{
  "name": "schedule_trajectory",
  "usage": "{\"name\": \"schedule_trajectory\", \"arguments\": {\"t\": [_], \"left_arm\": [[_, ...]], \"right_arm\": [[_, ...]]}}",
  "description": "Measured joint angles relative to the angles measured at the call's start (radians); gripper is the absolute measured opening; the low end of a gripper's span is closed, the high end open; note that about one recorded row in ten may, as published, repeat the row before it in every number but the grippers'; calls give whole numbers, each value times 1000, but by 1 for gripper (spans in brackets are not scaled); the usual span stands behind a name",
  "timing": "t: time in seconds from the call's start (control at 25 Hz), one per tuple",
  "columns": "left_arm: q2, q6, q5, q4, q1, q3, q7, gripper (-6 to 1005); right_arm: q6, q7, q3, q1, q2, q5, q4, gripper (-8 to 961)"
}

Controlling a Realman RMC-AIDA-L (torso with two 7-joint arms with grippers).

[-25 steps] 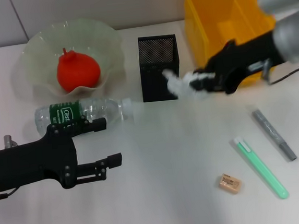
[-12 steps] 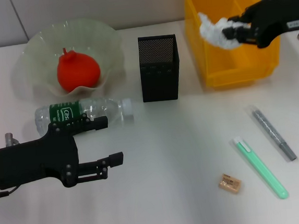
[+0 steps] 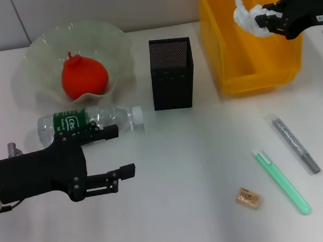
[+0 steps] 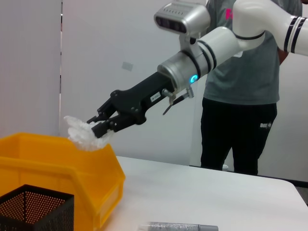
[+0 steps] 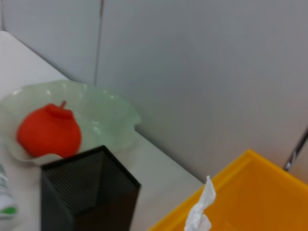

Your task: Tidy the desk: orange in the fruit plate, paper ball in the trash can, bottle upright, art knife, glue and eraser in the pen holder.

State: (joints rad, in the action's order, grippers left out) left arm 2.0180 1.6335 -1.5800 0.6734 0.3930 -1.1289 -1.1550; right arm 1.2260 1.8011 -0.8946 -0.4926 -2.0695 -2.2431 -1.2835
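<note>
The white paper ball, now held above the yellow trash can, will be released by my right gripper inside the yellow trash can (image 3: 260, 57), close to the front side of the trash can.
My right gripper (image 3: 267, 20) is shut on the white paper ball (image 3: 248, 17) and holds it above the yellow trash can (image 3: 223, 53); the left wrist view shows the ball (image 4: 85, 135) over the bin's rim (image 4: 53, 161). The orange (image 3: 84, 77) lies in the fruit plate (image 3: 34, 53). The bottle (image 3: 88, 120) lies on its side, just beyond my open left gripper (image 3: 116, 152). The black mesh pen holder (image 3: 171, 73) stands mid-table. At the front right lie the grey marker pen (image 3: 295, 145), the green art knife and the eraser (image 3: 248, 198).
A grey wall runs behind the table's back edge. A person in a grey shirt (image 4: 240, 72) stands beyond the table in the left wrist view. Bare tabletop (image 3: 188, 169) stretches between the left gripper and the stationery.
My right gripper has carried the paper ball from beside the pen holder up and back, over the yellow trash can. The left gripper has barely shifted.
</note>
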Motion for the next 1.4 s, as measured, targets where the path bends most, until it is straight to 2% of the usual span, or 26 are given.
{"name": "schedule_trajectory", "arguments": {"t": [0.24,0.28,0.56,0.8,0.96,1.08,1.4], "left_arm": [[4,-3,0,-3,2,0,6,815],[4,-3,0,-4,3,0,9,815],[8,-4,0,-7,8,0,13,814],[8,-6,0,-8,9,0,13,814],[8,-6,0,-8,9,0,14,815],[8,-6,0,-8,9,0,14,815],[8,-6,0,-9,9,0,14,815]], "right_arm": [[-115,-65,0,-29,7,-3,133,201],[-149,-75,0,-46,16,-3,178,201],[-206,-110,-7,-77,23,-4,246,203],[-210,-102,0,-87,16,-4,246,204],[-236,-100,11,-75,-5,1,223,204],[-248,-95,9,-72,-8,3,218,205],[-252,-84,21,-71,-9,19,217,563]]}}
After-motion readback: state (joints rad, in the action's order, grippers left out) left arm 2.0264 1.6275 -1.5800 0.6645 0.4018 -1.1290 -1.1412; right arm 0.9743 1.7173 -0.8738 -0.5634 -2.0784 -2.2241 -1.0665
